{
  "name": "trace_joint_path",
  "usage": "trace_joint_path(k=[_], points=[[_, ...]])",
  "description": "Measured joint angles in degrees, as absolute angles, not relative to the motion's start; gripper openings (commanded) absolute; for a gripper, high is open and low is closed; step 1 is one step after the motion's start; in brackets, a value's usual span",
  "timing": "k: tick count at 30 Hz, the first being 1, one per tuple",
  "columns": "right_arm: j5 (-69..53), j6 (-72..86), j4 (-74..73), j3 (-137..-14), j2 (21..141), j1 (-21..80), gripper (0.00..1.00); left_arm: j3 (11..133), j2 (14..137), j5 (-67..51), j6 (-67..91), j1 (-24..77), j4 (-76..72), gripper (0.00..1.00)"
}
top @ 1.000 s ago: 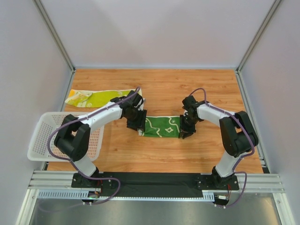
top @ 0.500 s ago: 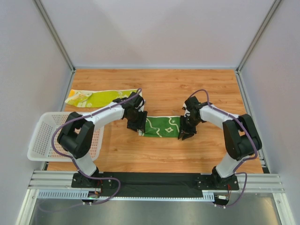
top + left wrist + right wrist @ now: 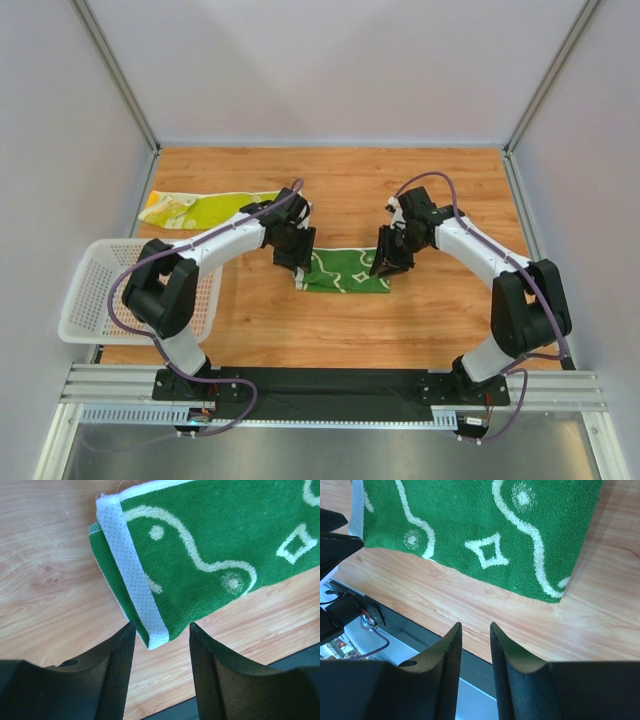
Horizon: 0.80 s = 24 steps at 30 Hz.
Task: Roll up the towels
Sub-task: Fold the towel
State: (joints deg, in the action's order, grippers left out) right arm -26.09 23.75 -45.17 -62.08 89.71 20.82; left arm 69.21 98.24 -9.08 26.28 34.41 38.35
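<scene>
Next, my left gripper pinches the band's near corner [image 3: 157,639] and evens out the layers before rolling, because the green towel's under layer sticks out past its white dotted band.
A dark green towel [image 3: 345,271] with white swirls lies folded into a flat strip mid-table. Its left end [image 3: 135,580] has a white dotted band. My left gripper [image 3: 296,256] hovers over that end, open; the towel's corner sits just beyond the gap [image 3: 161,632] and nothing is between the fingers. My right gripper [image 3: 389,260] is above the towel's right end [image 3: 555,555], jaws a narrow gap apart [image 3: 475,630] and empty over bare wood. The lime-yellow towel [image 3: 205,208] lies spread out at the back left.
A white mesh basket [image 3: 85,290] overhangs the table's left edge. The black base rail [image 3: 320,385] runs along the near edge. Grey walls and aluminium posts enclose the wooden table [image 3: 330,180].
The right gripper has risen and shifted slightly back, still at the green towel's right end. The left gripper has stayed at the left end.
</scene>
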Motion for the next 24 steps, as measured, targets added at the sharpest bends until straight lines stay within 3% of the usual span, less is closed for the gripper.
trace_joint_path(k=[10,18,24], points=[[-26.1,24.6,-42.2,-62.5,95.0,20.0,0.28,69.8,99.0,-9.1,26.0,34.4,37.8,0.42],[-24.3,24.7,-39.7,-59.2,102.0,16.4,0.22,67.1,101.5,-10.7,25.4,34.4,35.6,0.02],[-26.0,26.2,-39.2,-58.0,102.8,14.8,0.23,64.4,101.6,-10.9,25.2,34.5,34.2,0.0]])
